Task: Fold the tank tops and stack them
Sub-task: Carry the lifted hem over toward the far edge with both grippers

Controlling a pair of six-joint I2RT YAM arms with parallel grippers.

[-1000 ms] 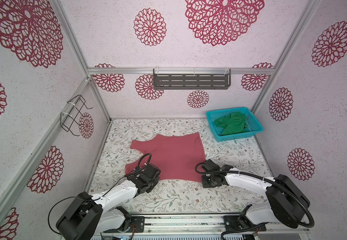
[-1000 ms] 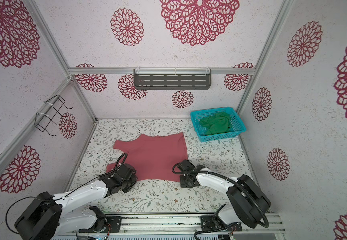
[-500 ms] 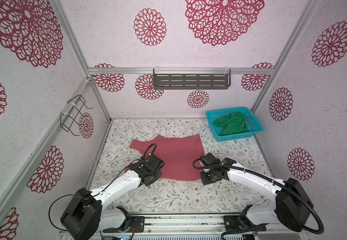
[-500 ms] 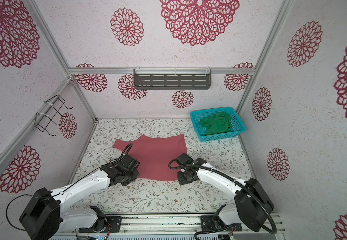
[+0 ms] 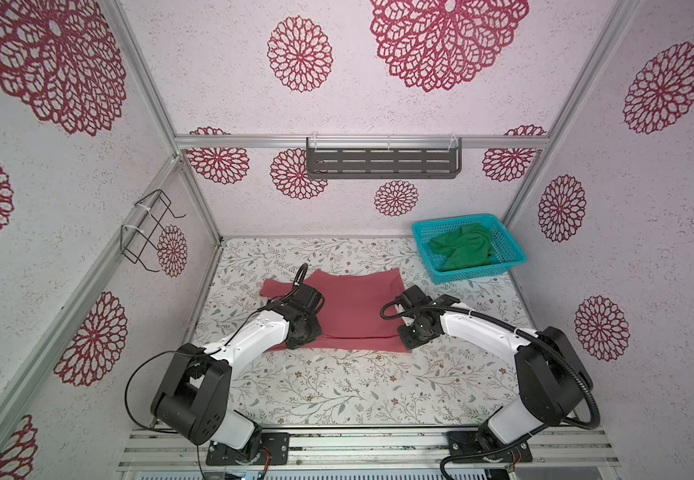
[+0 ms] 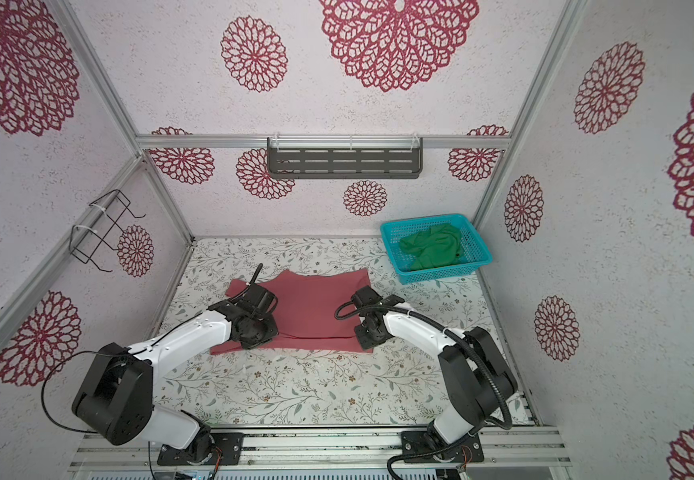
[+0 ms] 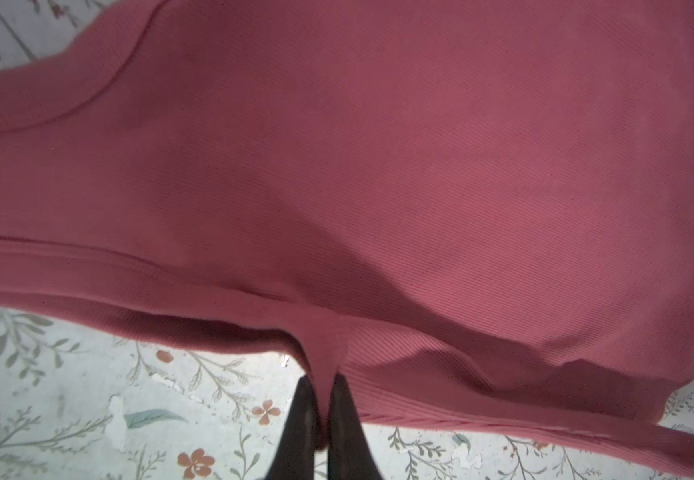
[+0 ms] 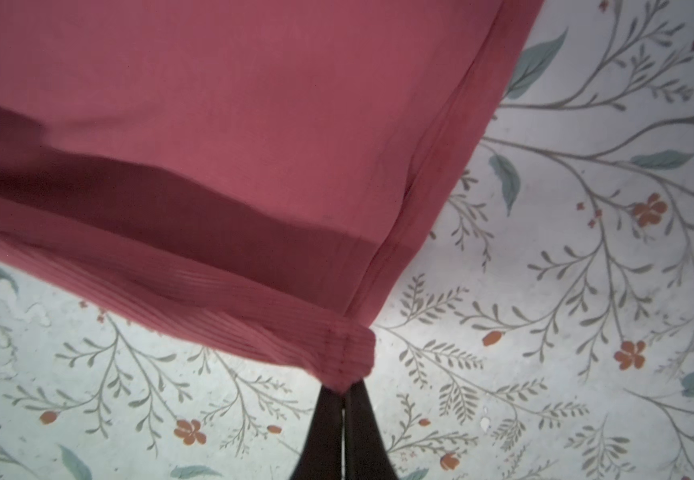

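Observation:
The pink-red tank top's edge is pinched in my left gripper short of its strap end, so I should open that gripper and take that strap end (image 6: 223,348).
The dusty pink-red tank top (image 5: 355,305) (image 6: 316,305) lies in the middle of the floral table, its near part doubled back over itself. My left gripper (image 7: 323,386) is shut on a pinch of its edge on the left side. My right gripper (image 8: 344,390) is shut on its bunched ribbed corner (image 8: 345,353) on the right side. Both held parts hang just above the table. In both top views the arms' wrists hide the fingertips. The bright green tank top (image 5: 463,251) (image 6: 432,249) lies crumpled in the turquoise mesh basket (image 5: 478,277) (image 6: 440,277) at the back right.
A grey slotted shelf (image 5: 382,162) hangs on the back wall and a black wire rack (image 5: 145,230) on the left wall. Bare floral table (image 5: 337,390) stretches from the cloth to the metal rail (image 5: 357,449) at the front.
Both grippers have moved toward the back wall with the pink-red tank top's near edge, drawing it over the rest of the cloth. Both have stayed shut.

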